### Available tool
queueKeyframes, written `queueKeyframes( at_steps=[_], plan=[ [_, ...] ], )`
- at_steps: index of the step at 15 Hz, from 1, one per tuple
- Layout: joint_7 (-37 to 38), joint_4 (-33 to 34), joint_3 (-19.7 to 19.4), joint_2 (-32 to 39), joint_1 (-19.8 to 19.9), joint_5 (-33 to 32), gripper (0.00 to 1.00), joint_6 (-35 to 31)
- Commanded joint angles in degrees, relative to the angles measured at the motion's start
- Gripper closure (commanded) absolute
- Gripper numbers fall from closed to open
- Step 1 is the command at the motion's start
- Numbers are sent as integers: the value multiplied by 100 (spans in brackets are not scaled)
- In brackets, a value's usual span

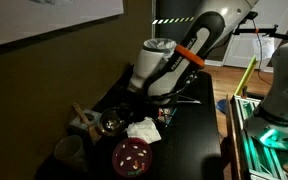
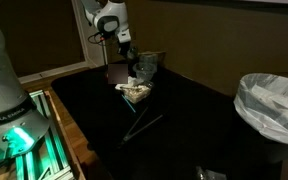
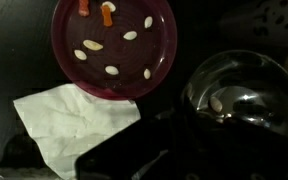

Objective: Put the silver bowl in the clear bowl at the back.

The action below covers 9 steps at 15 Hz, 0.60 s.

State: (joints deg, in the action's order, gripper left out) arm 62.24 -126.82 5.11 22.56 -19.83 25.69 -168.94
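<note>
The robot will use its gripper to set the silver bowl, which it now holds above the table, down in the clear bowl [image 1: 117, 118], between the white napkin and the grey tissue box.
The silver bowl [image 3: 239, 95] is shiny, with a pale bit inside it. It sits at the right of the wrist view, and in an exterior view [image 1: 111, 123] it hangs next to the grey tissue box. My gripper [image 3: 152, 150] is a dark shape at the bottom edge of the wrist view, hovering over the table beside the white napkin and holding the silver bowl. Its fingers are too dark to read. In an exterior view the gripper [image 1: 146, 106] hangs low over the table's middle. I can make out the clear bowl in an exterior view, on the table just below the gripper and to its right.
A red dish [image 3: 114, 45] with pale spots lies beside a white napkin [image 3: 74, 125]. A grey tissue box with a wooden spoon and a pale tub [image 1: 69, 150] stand at the table's edge. A bin with a bag [image 2: 269, 105] stands beyond the table.
</note>
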Motion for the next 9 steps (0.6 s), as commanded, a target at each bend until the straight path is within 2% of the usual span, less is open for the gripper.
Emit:
queueKeyframes(
  at_steps=[1,2,4,6,7,9],
  plan=[
    [58,-60,94,-67,116,-204,99,-11],
    [140,-28,54,-8,45,-271,99,-14],
    [272,210,-76,93,67,-392,99,522],
    [166,603,26,187,382,-324,99,1592],
    [269,780,-48,259,434,-359,99,1978],
    [49,1150,66,343,753,-123,99,2651]
  ],
)
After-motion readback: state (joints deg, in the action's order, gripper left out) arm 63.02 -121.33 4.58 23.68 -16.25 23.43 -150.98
